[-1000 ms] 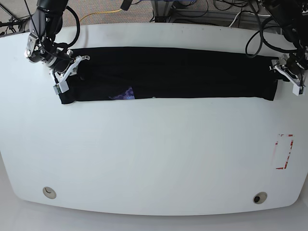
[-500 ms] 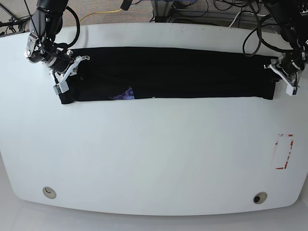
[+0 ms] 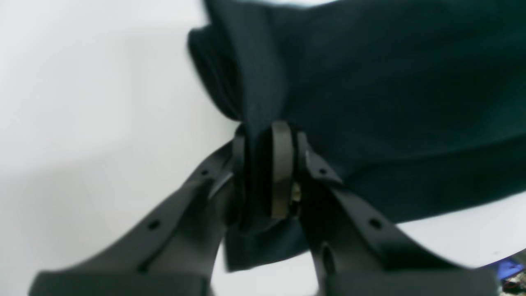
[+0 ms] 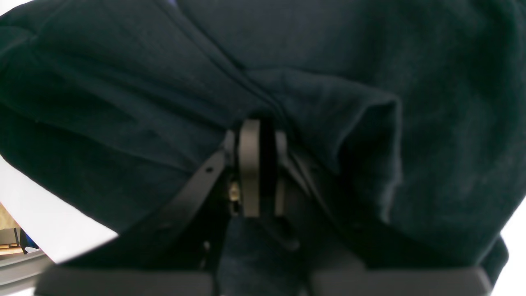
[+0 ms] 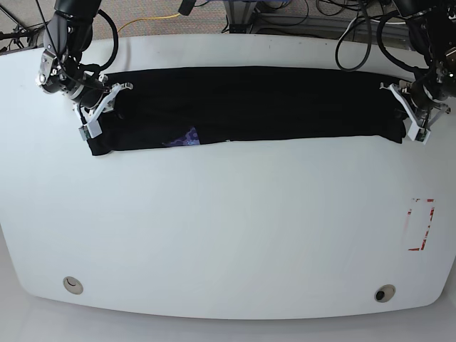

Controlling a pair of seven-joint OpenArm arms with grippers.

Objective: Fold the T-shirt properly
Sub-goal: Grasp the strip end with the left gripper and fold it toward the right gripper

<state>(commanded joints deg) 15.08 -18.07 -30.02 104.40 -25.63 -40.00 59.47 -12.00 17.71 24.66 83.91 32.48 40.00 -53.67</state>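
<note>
My left gripper needs to let go of the T-shirt's end on the middle of the black band (image 5: 249, 117), near the purple print.
The black T-shirt (image 5: 249, 107) lies as a long band across the far part of the white table (image 5: 228, 228), with a small purple print (image 5: 187, 138) at its near edge. My left gripper (image 5: 403, 114) is at the band's right end, shut on the black fabric (image 3: 370, 82); cloth sits between its pads (image 3: 281, 164). My right gripper (image 5: 100, 114) is at the band's left end, shut on the fabric (image 4: 123, 102), which bunches around its pads (image 4: 249, 164).
A red-and-white marking (image 5: 420, 224) lies on the table at the right. Two round holes (image 5: 73, 285) (image 5: 385, 293) sit near the front edge. Cables and equipment (image 5: 299, 14) lie beyond the far edge.
My left gripper has pulled the shirt's right end inward and slightly away, shortening the band. My right gripper has stayed at the left end.
</note>
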